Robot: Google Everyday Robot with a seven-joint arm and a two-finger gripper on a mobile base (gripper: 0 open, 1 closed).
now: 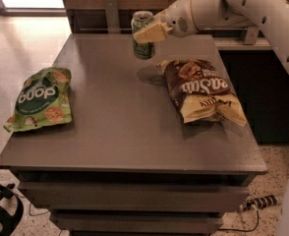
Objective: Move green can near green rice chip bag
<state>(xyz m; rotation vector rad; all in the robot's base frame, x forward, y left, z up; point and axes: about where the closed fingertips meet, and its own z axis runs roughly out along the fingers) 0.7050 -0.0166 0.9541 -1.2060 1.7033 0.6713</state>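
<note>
The green can will be let go by my gripper upright on the table [107, 102] beside the green rice chip bag's inner edge. The can is held above the table's far middle.
The green can [143, 46] is upright and held above the far middle of the grey table [125, 127], its shadow on the top below it. My gripper [147, 32] reaches in from the upper right and is shut on the can's upper half, one pale finger across its front. The green rice chip bag [40, 99] lies flat near the table's left edge, well to the left and nearer than the can.
A brown-and-yellow chip bag [201, 89] lies on the right half of the table, just below my arm [243, 9]. A wooden wall and rail run behind the table. Cables lie on the floor at the lower right and lower left.
</note>
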